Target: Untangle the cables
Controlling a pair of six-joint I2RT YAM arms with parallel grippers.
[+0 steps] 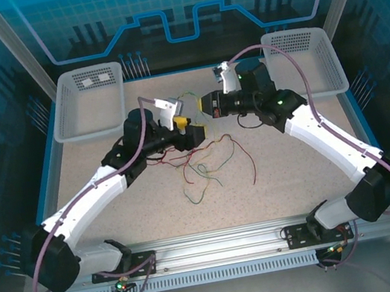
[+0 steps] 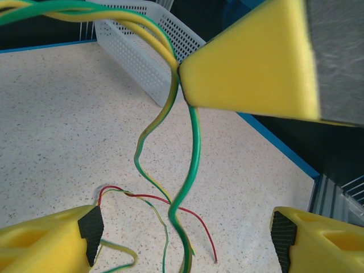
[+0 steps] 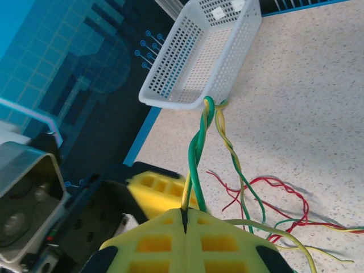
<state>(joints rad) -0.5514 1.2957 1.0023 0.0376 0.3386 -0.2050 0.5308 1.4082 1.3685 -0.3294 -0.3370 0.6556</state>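
Observation:
I should take the cable's hanging length (image 2: pixel 177 224) with my left gripper before my right gripper regrasps, because my right gripper pinches bunched lengths of the green-and-yellow cable.
The cables are thin red, green and yellow wires. Most lie in a loose tangle (image 1: pixel 205 161) on the speckled table between the arms. My right gripper (image 3: pixel 183 215) is shut on a twisted green-and-yellow strand (image 3: pixel 196 145), which rises from its tips and loops back down to the red wires (image 3: pixel 278 185). My left gripper (image 2: pixel 186 232) is open wide. The same green-and-yellow strand (image 2: pixel 193 148) hangs between its fingers without touching the pads (image 2: pixel 91 227). The right gripper's yellow tip (image 2: pixel 250 62) pinches that strand just above. Seen from above, the left gripper (image 1: pixel 185 123) and right gripper (image 1: pixel 200 107) nearly meet mid-table.
A white perforated basket (image 1: pixel 89 100) stands at the back left and another basket (image 1: pixel 308 58) at the back right. The table between the baskets (image 2: pixel 142 51) lies just behind the grippers. A blue rim (image 2: pixel 278 145) marks the table's edge. A red wire (image 2: pixel 148 197) lies on the table below.

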